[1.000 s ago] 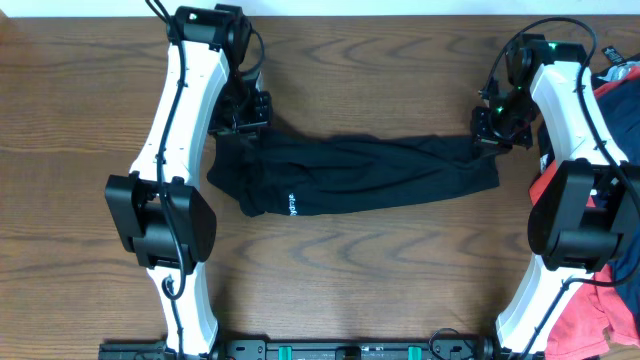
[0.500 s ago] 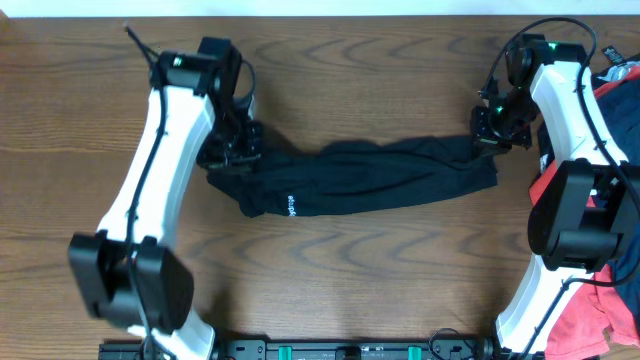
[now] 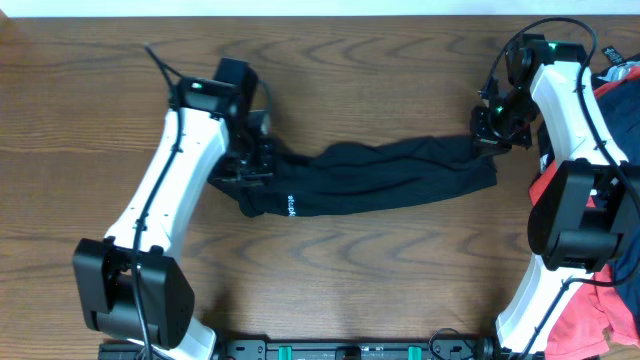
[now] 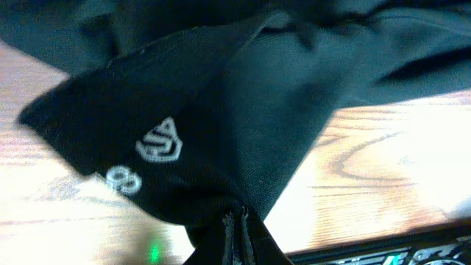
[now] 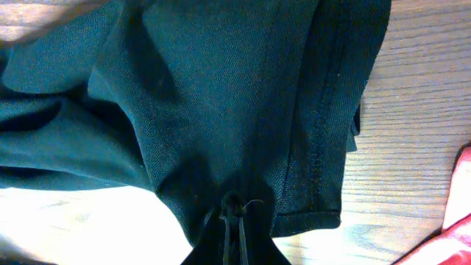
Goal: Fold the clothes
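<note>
The robot's left gripper needs to let go of the end of the dark teal garment on the cloth (image 3: 274, 188) beside the small white logo.
A dark teal garment (image 3: 375, 176) with a small white logo lies stretched across the wooden table (image 3: 350, 270). My left gripper (image 3: 252, 160) is shut on its left end; the left wrist view shows the cloth (image 4: 221, 125) pinched between the fingers (image 4: 237, 224), with the white logo beside them. My right gripper (image 3: 487, 136) is shut on the garment's right end; the right wrist view shows the hemmed cloth (image 5: 221, 96) held at the fingertips (image 5: 235, 210).
A pile of red, blue and white clothes (image 3: 612, 200) lies at the right edge of the table, behind the right arm. A corner of red cloth (image 5: 460, 199) shows in the right wrist view.
My left gripper has moved right and toward the front, carrying the garment's left end with it. The right gripper has stayed put.
</note>
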Robot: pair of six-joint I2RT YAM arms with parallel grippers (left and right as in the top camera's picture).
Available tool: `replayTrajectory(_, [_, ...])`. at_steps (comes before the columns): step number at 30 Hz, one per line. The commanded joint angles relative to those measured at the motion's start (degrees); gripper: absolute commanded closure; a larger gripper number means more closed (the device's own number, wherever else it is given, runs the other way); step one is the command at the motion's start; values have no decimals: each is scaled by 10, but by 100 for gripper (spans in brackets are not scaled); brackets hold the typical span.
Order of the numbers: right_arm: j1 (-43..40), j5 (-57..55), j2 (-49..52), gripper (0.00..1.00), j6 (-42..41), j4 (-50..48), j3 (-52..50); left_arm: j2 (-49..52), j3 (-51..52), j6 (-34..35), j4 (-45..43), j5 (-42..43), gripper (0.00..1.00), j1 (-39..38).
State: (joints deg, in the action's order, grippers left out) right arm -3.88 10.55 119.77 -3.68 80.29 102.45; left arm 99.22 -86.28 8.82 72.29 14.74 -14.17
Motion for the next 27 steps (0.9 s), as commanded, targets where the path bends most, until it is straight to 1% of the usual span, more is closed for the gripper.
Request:
replayTrajectory(1, [0,2,-1,98,-5,0,-2,-4,17,13,-10,-5,94,-28])
replayTrajectory(6, [-1,2,-1,98,-5,3,-2,-4,59,44,-43,-5,94,-44])
replayTrajectory(11, [-2,3,-1,98,-6,1,-3,-4,90,47,-72,-5,94,-44])
replayTrajectory(22, [-1,5,-1,99,-5,-13,-32,-4,92,51,-100,-25,94,-44])
replayTrajectory(27, [-1,5,-1,98,-6,-17,-37,-4,92,55,-106,-61,94,-44])
